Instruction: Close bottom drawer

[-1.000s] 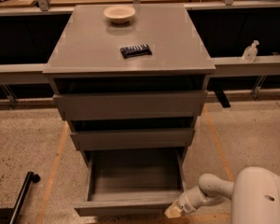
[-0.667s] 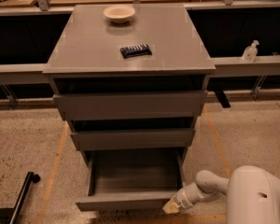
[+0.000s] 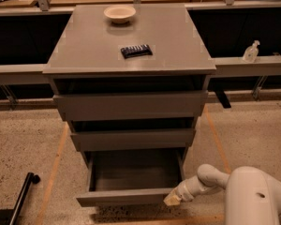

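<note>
My gripper is going to let go of the bottom drawer, which now stands pulled out, with its front pushed back close beneath the middle drawer [image 3: 130, 171].
The bottom drawer [image 3: 126, 197] is the lowest of three grey drawers of the grey cabinet [image 3: 131, 106]. It stands pulled out, showing its bare grey box interior. Its flat front faces me near the bottom of the camera view. My gripper [image 3: 172, 200] sits at the right end of the drawer front, touching or almost touching it. My white arm [image 3: 253, 196] reaches in from the lower right. The middle drawer [image 3: 132, 139] and the top drawer [image 3: 131, 105] stand slightly out.
A cream bowl [image 3: 119, 13] and a dark flat packet [image 3: 136, 50] lie on the cabinet top. A black pole [image 3: 21, 196] lies on the speckled floor at the lower left. A clear bottle [image 3: 251, 51] stands on a ledge at right. Orange floor lines flank the cabinet.
My gripper and arm have moved a little forward toward the cabinet, at the drawer front's right end. The bottom drawer front has slid in slightly toward the cabinet.
</note>
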You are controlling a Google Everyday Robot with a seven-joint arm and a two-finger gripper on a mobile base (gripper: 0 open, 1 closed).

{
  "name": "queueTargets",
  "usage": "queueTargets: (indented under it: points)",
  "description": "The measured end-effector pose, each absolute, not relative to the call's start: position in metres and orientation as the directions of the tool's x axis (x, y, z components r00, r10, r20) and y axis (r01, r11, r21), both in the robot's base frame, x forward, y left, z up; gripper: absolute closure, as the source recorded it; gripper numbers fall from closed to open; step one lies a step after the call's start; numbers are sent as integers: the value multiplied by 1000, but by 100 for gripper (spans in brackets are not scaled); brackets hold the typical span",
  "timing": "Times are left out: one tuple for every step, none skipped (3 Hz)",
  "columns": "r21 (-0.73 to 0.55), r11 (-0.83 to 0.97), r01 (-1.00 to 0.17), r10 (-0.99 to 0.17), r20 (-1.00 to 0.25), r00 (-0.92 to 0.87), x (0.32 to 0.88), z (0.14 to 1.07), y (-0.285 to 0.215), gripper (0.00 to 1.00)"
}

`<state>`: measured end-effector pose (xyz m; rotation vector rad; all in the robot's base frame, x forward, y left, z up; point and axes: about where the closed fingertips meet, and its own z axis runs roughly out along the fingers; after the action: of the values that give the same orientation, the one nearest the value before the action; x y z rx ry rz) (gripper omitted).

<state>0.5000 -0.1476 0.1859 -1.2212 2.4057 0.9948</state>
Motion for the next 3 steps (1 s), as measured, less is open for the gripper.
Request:
queueTargets:
  points:
    - [409,422,-809,-604,-538,-588,529,193,-158,100]
    - [409,422,-809,-604,-538,-588,529,193,-158,100]
    - [369,425,-827,-620,-547,-563,541,190,-153,100]
